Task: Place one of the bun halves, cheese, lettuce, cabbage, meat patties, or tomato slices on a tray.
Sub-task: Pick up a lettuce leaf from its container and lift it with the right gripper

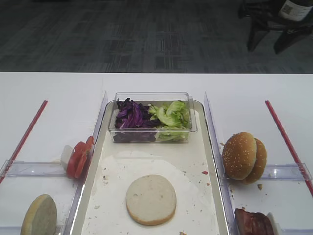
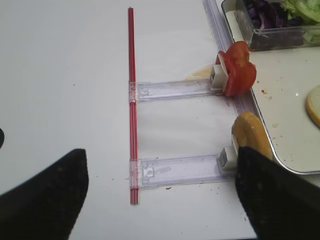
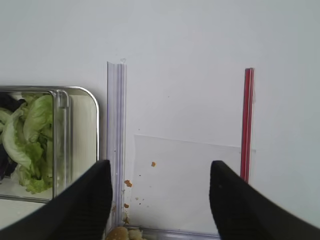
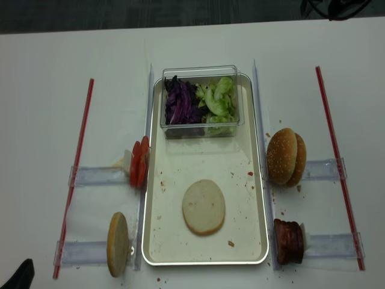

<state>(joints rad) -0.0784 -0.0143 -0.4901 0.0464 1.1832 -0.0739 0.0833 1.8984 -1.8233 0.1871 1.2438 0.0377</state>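
Observation:
The lettuce's pale leaf [image 4: 210,97] [image 3: 12,132] beside the purple cabbage is next, so next my right gripper goes to the clear box and closes on that leaf.
A pale flat-cut bun half [image 1: 150,199] lies on the paper-lined silvery tray [image 1: 198,161]. Sesame bun halves [image 1: 243,156] stand right of the tray, above the meat patties [image 1: 253,223]. Tomato slices [image 1: 79,156] and another pale bun half [image 1: 39,215] stand on edge to the tray's left. Purple cabbage [image 1: 131,117] and lettuce [image 1: 171,116] fill a clear box at the tray's far end. No cheese shows. My left gripper [image 2: 160,200] is open over bare table, its right finger beside the standing bun half [image 2: 250,137]. My right gripper [image 3: 160,190] is open and empty, right of the tray rim [image 3: 92,100].
Red strips [image 1: 286,142] [image 1: 24,139] mark both outer sides. Clear plastic rails [image 2: 175,90] [image 2: 175,170] run from the left strip toward the tray. A tall clear divider [image 3: 116,140] borders the tray's right side. Crumbs dot the tray paper. My right gripper's dark fingers show against the floor beyond the table.

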